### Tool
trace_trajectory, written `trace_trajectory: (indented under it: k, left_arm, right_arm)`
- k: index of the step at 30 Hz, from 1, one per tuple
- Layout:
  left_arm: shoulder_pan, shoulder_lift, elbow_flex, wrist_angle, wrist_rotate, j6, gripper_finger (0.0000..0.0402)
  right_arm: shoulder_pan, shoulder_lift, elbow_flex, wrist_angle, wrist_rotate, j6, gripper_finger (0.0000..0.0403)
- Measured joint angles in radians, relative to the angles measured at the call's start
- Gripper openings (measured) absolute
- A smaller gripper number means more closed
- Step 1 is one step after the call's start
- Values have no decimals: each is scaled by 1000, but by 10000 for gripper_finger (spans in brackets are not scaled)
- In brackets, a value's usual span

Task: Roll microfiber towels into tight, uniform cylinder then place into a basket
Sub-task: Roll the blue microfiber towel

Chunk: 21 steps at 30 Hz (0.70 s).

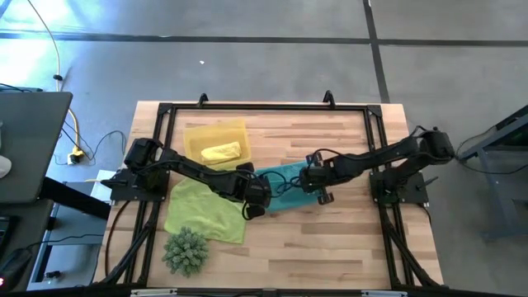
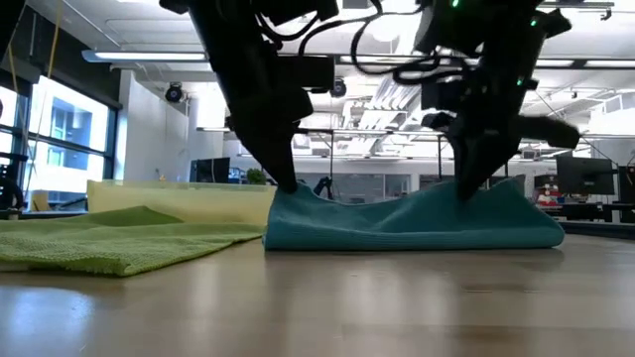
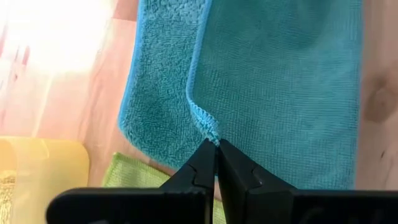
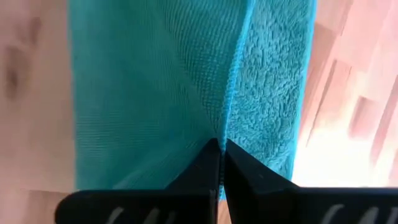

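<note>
Next, my left gripper lets go of the upper layer's hemmed corner on the teal towel's bottom corner (image 1: 258,172) (image 3: 132,132) nearest the yellow basket.
The teal towel (image 1: 285,177) lies partly folded over itself at the table's middle. My left gripper (image 3: 216,148) is shut at the towel's left end, and my right gripper (image 4: 221,144) is shut at its right end. In the low view the towel (image 2: 417,223) rests on the wood, with the left gripper (image 2: 288,186) and the right gripper (image 2: 464,190) coming down onto its two ends. The lime green towel (image 1: 206,210) lies flat at the near left. A rolled yellow towel (image 1: 221,153) lies in the yellow basket (image 1: 198,134) at the far left. My left gripper pinches a corner of the folded-over upper layer (image 3: 207,127), at its hemmed edge, between the two fingertips. The fingers slant down from the left. The towel stays on the table, slightly peaked at the pinch. My right gripper pinches the hemmed edge of the folded-over layer (image 4: 229,121) between its fingertips, slanting down from the right. The towel rests on the table, raised a little where it is held.
A spiky green plant-like ball (image 1: 186,250) sits at the near left corner, below the lime towel. A black frame (image 1: 264,106) runs around the tabletop. Bare wood (image 1: 330,247) lies at the near right.
</note>
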Motion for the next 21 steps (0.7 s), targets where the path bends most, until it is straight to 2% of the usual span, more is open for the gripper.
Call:
trace_trajectory:
  k: [4,11,21]
  left_arm:
    - [7,0,0,1,2,6,1]
    - [41,0,0,1,-49,28,1]
    - [97,0,0,1,-65,58,1]
  right_arm:
    - [-27,50,0,24,18,-40,0]
    - [-77,86,0,88,123,-75,0]
    - [-142,87,0,108,122,-125,0]
